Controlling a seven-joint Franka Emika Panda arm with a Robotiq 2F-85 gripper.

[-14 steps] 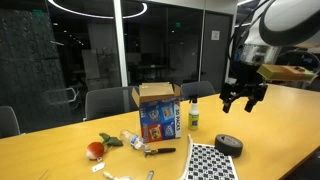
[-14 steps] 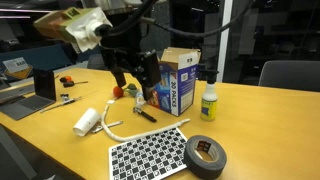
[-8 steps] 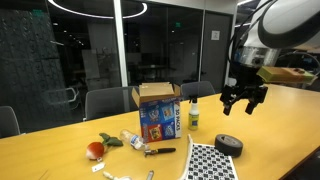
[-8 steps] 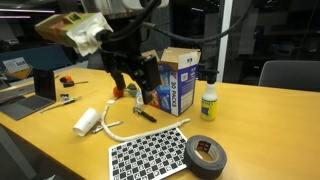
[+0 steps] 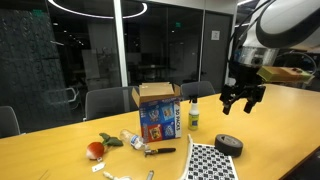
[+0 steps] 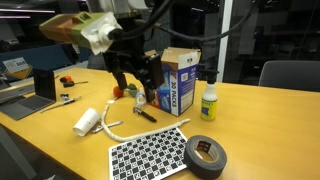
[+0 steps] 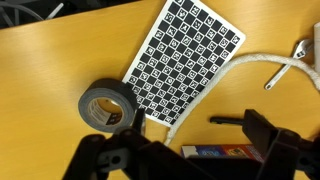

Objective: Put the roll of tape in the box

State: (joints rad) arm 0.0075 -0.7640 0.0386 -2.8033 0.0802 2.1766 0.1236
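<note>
I go to the black roll of tape next and close my gripper on the tape's side (image 5: pixel 221 143) (image 7: pixel 130 98) nearest the checkered sheet.
The black roll of tape (image 5: pixel 228 145) lies flat on the wooden table beside the checkered sheet; it also shows in the other exterior view (image 6: pixel 205 154) and the wrist view (image 7: pixel 108 105). The blue printed box (image 5: pixel 158 112) (image 6: pixel 180 80) stands upright with its brown flaps open; only its top edge (image 7: pixel 225 152) shows in the wrist view. My gripper (image 5: pixel 243 97) (image 6: pixel 133 82) (image 7: pixel 185 158) is open and empty. It hangs in the air well above the table, between the box and the tape.
A black-and-white checkered sheet (image 5: pixel 210 162) (image 6: pixel 150 152) (image 7: pixel 185 55) lies next to the tape. A white bottle with a yellow-green label (image 5: pixel 193 115) (image 6: pixel 209 100) stands by the box. A black-handled tool (image 7: pixel 228 121), a white cord (image 7: pixel 250 70), a white cylinder (image 6: pixel 87 122) and a red item (image 5: pixel 95 150) lie nearby.
The upper arm has shifted slightly in one exterior view. The gripper stays open at about the same place, and no object has moved.
</note>
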